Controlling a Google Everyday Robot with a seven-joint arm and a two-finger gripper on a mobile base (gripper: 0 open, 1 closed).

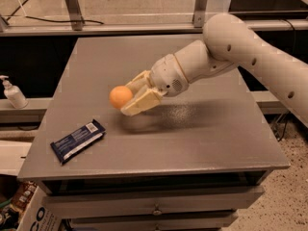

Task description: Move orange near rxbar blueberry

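Next, I let go of the orange, now held above the table, on the grey table top (pixel 111 125), beside the end of the rxbar blueberry nearest my gripper.
The orange (pixel 120 96) is a small round fruit held between the cream fingers of my gripper (pixel 129 95), above the grey table top (pixel 202 134). The gripper is shut on it and reaches in from the right on a white arm. The rxbar blueberry (pixel 77 140) is a flat dark blue bar with a white label patch. It lies on the table near the front left corner, below and left of the orange, with a clear gap between them.
A white pump bottle (pixel 13 93) stands on a lower ledge left of the table. A metal frame (pixel 72 6) runs behind the table. Drawers (pixel 154 208) sit under the front edge. A cardboard box (pixel 33 215) is at the lower left.
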